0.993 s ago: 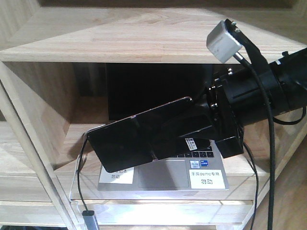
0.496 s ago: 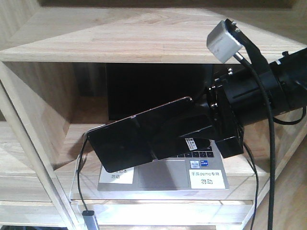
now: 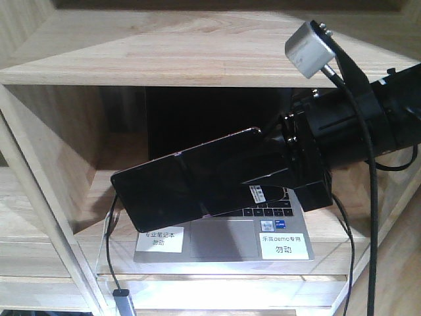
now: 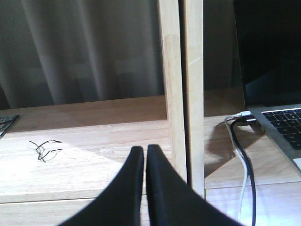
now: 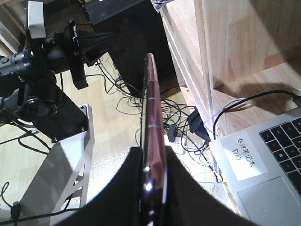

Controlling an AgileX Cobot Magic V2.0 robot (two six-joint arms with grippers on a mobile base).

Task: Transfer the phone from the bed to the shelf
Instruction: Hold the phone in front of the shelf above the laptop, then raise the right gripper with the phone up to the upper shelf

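Observation:
Next, I set the phone down with my right gripper toward the back of the upper shelf board [image 3: 135,22], away from the arm.
The phone [image 3: 184,181], a glossy black slab with a pinkish rim, hangs tilted in front of the shelf [image 3: 164,59], above the open laptop. My right gripper [image 3: 253,178] is shut on the phone's right end. In the right wrist view the phone [image 5: 151,99] stands edge-on between the two black fingers of the right gripper [image 5: 153,155]. My left gripper [image 4: 141,151] is shut with nothing in it, held out in front of the shelf beside a wooden upright [image 4: 181,94]. The bed is out of view.
A grey laptop [image 3: 223,240] with white labels lies open in the lower compartment, its dark screen [image 4: 268,47] behind it. Cables [image 4: 244,165] run from its left side down past the shelf edge. Floor cables [image 5: 183,127] and the left arm [image 5: 51,52] lie beyond the phone.
The right gripper has carried the phone a little to the left and up. More of the laptop's left label now shows under it.

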